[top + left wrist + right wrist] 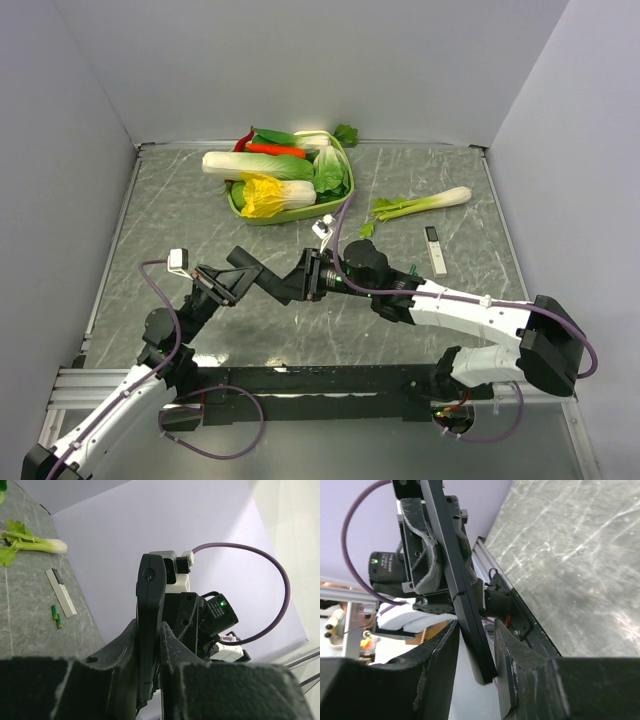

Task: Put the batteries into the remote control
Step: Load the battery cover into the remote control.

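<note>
The green tray has a yellow vegetable in it. Next, my left gripper sets the black remote control down on the table point(230, 287) in front of that vegetable.
The black remote control point(268, 279) is held in the air between my two grippers. My left gripper point(228, 281) is shut on one end; in the left wrist view the remote point(150, 610) stands upright between its jaws. My right gripper point(308, 276) is at the other end. In the right wrist view the remote point(461, 600) passes tilted between its fingers point(440, 655), which stand wider than the bar, its lower corner against the right one. Two small green batteries point(56, 616) lie on the table beside the white device point(62, 592). No red battery shows.
A green tray point(342, 200) of toy vegetables stands at the back centre. A celery stalk point(425, 204) lies to its right, with the slim white device point(435, 250) in front of it. Grey walls close in the table on three sides.
</note>
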{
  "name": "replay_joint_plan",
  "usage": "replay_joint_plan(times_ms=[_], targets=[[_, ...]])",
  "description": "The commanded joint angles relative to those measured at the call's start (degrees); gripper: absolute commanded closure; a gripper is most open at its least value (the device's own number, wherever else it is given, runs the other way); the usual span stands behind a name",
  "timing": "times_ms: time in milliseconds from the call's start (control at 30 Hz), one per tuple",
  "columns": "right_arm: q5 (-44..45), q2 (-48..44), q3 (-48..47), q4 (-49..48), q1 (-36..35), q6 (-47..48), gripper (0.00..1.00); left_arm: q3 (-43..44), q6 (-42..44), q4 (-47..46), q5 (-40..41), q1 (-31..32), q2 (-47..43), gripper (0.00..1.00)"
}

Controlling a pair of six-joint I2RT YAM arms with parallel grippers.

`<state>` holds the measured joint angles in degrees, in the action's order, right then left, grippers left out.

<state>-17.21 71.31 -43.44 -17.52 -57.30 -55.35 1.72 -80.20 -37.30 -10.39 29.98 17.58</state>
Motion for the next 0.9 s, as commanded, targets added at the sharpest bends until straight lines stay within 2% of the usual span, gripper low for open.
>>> replay_joint_plan(times_ms=[0,300,500,867], targets=[[4.12,2.78,0.73,-2.6,2.01,-0.37,0.6,0.92,-2.85,-12.8,-6.92,0.87,-0.36,0.98],[2.72,5.06,-0.42,-5.77,3.33,-0.89,0.65,0.66,-3.38,-17.97,-9.03,1.14,2.45,0.98],[-1.07,7.09,1.69,-12.18,4.74,-3.71,0.76,0.65,-3.65,-22.64,-10.96,1.4,3.77,0.98],[-1.6,8.76,-1.91,-11.93,5.53,-0.81,0.72,1.8,-3.47,-27.82,-13.78,3.07,7.37,0.97]])
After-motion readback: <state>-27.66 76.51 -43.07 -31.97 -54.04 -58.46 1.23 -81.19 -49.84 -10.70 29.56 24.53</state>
